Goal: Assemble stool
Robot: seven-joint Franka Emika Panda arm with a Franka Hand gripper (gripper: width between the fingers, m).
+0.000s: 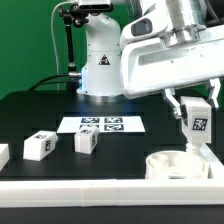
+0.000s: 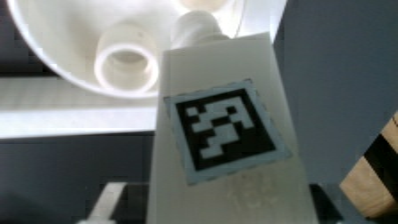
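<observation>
My gripper is holding the white stool leg. It will let go of the leg while it still stands loose on the round white seat, and the leg will tip over.
My gripper [image 1: 197, 110] is shut on a white stool leg [image 1: 197, 126] with a black-and-white tag. It holds the leg upright over the round white seat [image 1: 170, 164] at the front of the exterior view's right. In the wrist view the leg [image 2: 222, 130] fills the middle between my fingers [image 2: 118, 200]. Its far tip reaches the seat [image 2: 80, 45] next to a round socket [image 2: 125, 62]. I cannot tell whether the tip touches. Two more tagged legs [image 1: 40, 146] [image 1: 86, 141] lie on the black table at the exterior view's left.
Another white piece [image 1: 2, 155] shows at the left edge. The marker board [image 1: 102, 125] lies in front of the robot base [image 1: 100, 70]. A long white rail [image 1: 90, 190] runs along the table's front edge.
</observation>
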